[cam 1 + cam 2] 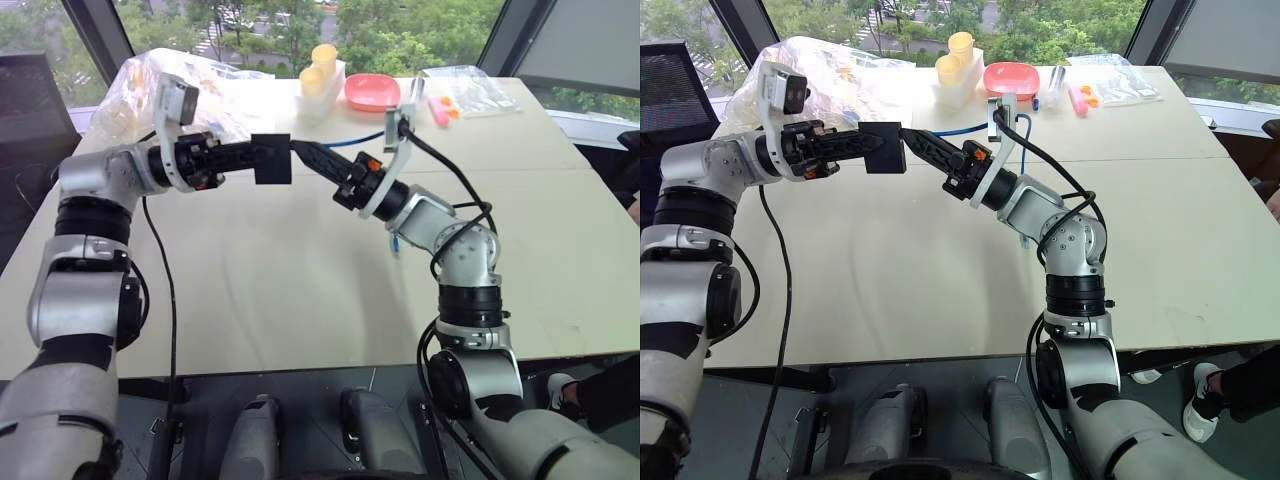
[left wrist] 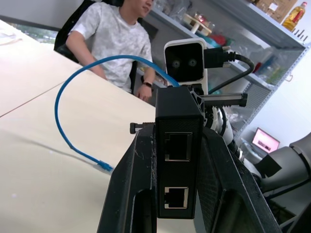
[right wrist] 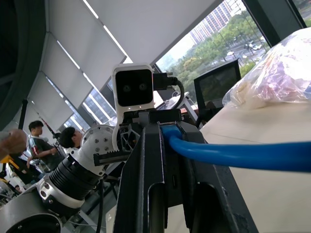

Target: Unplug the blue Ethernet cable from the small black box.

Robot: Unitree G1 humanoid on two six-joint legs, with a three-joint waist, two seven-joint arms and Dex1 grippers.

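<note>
Next, the left gripper releases the small black box, now held level above the table's middle, on the bare table, just nearer than the seam (image 1: 324, 214) below the yellow cups.
Above the middle of the table, my left gripper (image 1: 250, 158) is shut on the small black box (image 1: 272, 160) and holds it out level. In the left wrist view the box (image 2: 178, 121) shows two empty ports facing the camera. My right gripper (image 1: 303, 152) meets the box's far side and is shut on the blue Ethernet cable (image 3: 243, 154) at its end by the box. Whether that plug sits in a socket is hidden. The cable (image 2: 63, 97) arcs away from behind the box and drops to the table, where its free plug (image 2: 104, 166) lies.
On the far side of the pale table (image 1: 250, 300) are a clear plastic bag (image 1: 140, 85), yellow cups (image 1: 318, 68), a pink bowl (image 1: 372, 92) and another bag (image 1: 470, 90). A person (image 2: 121, 39) sits at the table's right side. A black chair (image 1: 30, 110) stands at the left.
</note>
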